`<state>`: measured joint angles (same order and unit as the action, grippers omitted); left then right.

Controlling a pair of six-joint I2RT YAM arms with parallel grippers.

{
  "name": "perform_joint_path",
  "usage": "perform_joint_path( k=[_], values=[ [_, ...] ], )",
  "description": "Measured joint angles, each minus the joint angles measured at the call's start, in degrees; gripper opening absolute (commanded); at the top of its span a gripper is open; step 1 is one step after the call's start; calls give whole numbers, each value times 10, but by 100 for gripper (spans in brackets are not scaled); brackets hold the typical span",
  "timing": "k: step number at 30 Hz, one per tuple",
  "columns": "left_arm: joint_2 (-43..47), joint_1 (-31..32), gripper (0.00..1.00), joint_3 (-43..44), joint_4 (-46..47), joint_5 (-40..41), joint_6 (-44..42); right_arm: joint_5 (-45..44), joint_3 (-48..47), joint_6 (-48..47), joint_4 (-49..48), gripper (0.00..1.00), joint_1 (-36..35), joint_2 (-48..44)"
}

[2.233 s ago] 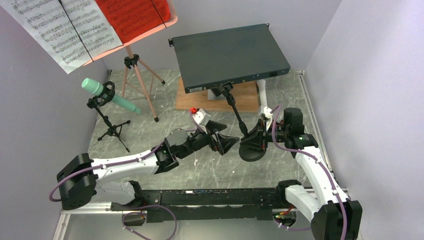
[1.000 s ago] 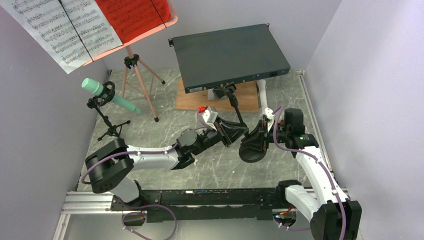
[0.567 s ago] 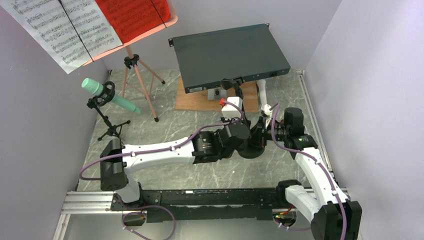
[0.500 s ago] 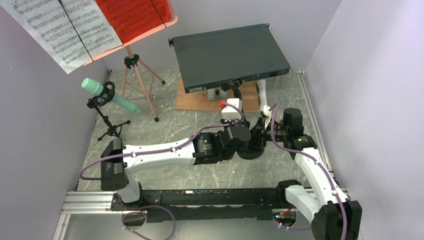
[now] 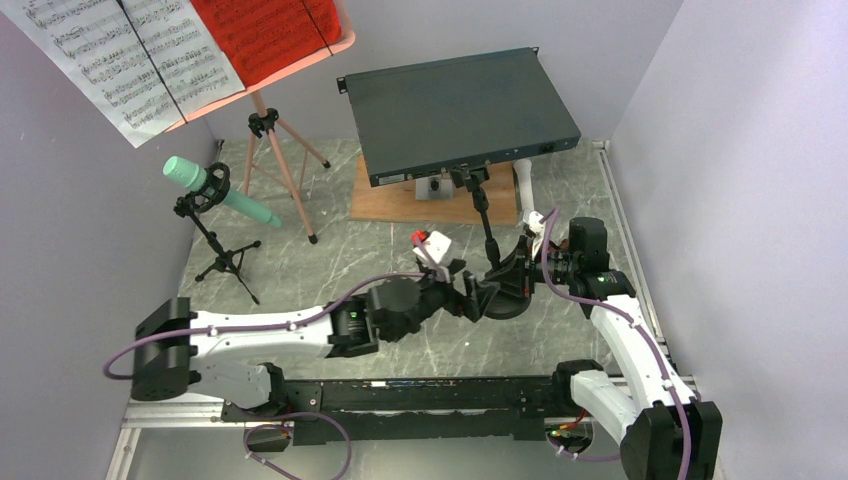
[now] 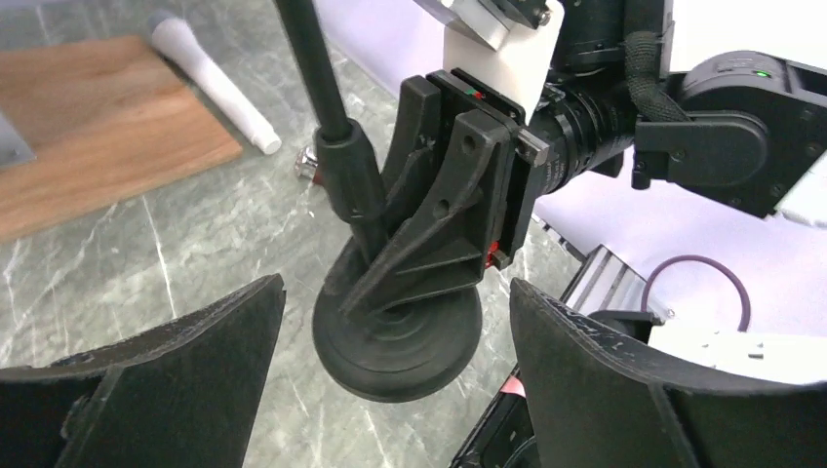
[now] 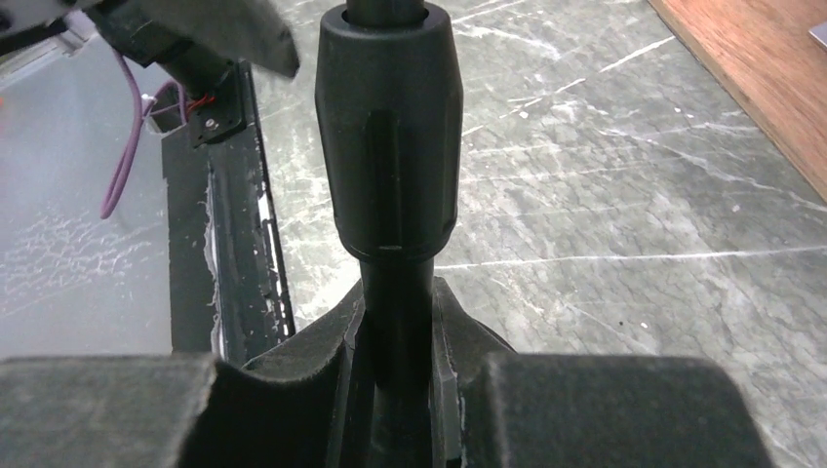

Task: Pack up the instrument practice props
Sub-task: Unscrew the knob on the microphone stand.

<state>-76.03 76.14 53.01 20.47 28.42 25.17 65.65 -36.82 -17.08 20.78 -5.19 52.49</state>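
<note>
I see the mic stand's upper pole standing long above the collar, so I will take the collar [image 5: 492, 253] with my left gripper and work the upper pole down before packing the stand.
The black round-based mic stand [image 5: 486, 228] leans at mid-table. My right gripper [image 5: 515, 275] is shut on its lower pole [image 7: 390, 146], just above the round base [image 6: 400, 336]. The jaws of the right gripper [image 7: 395, 361] press the pole from both sides. My left gripper [image 5: 480, 297] is open just left of the base, and its fingers [image 6: 146, 390] stand wide apart on either side of it without touching. The salmon music stand [image 5: 275, 150] holds white [image 5: 120, 60] and red [image 5: 265, 35] sheet-music pages at the back left. A mint tube [image 5: 215, 190] sits in a small tripod holder. A white tube [image 6: 210, 83] lies by the board.
The dark grey rack box [image 5: 460, 110] sits propped over the wooden board [image 5: 400, 195] at the back, close behind the stand's top clip [image 5: 470, 178]. Walls close in the left and right sides. The arms' base rail [image 5: 420, 395] runs along the near edge.
My left arm has drawn back from the stand's upper pole toward the near left, and its gripper has opened. The right gripper has kept its hold on the pole.
</note>
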Motion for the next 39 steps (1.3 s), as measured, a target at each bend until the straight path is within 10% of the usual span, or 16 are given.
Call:
perform_joint_path(
  k=[16, 39],
  values=[
    [16, -147, 93, -150, 282, -334, 42, 70, -1, -73, 50, 0, 4, 2],
    [-105, -147, 63, -134, 399, -391, 14, 112, -1, -97, 57, 0, 4, 2]
  ],
)
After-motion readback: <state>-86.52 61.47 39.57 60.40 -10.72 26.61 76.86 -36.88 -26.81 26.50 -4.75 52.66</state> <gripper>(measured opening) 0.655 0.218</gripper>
